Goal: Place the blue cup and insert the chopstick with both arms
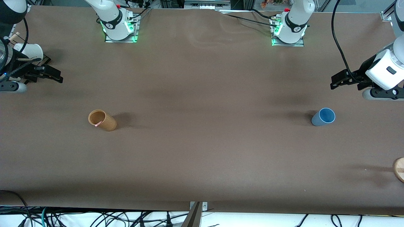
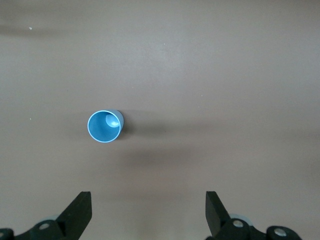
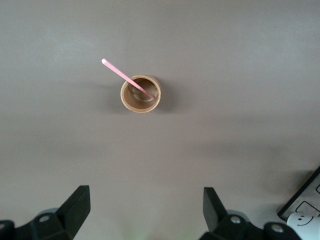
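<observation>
My right gripper will close on the pale-pink chopstick's upper end (image 1: 96, 125) (image 3: 114, 69), just below its top, where it sticks out over the tan cup's rim.
The blue cup (image 1: 323, 117) stands upright and empty toward the left arm's end of the table; it also shows in the left wrist view (image 2: 105, 126). The pale-pink chopstick (image 3: 127, 77) leans inside a tan cup (image 3: 141, 94), with its top sticking out over the rim. That tan cup (image 1: 101, 120) stands toward the right arm's end, and the chopstick's tip (image 1: 98, 124) shows at its rim. My left gripper (image 1: 336, 81) (image 2: 148, 210) is open and empty, up above the table near the blue cup. My right gripper (image 1: 53, 74) (image 3: 146, 207) is open and empty, above the table near the tan cup.
A white paper cup (image 1: 30, 50) sits at the table edge beside the right arm. A round wooden object (image 1: 399, 168) lies at the left arm's end, nearer the front camera. A black and white item (image 3: 305, 205) shows at the right wrist view's corner.
</observation>
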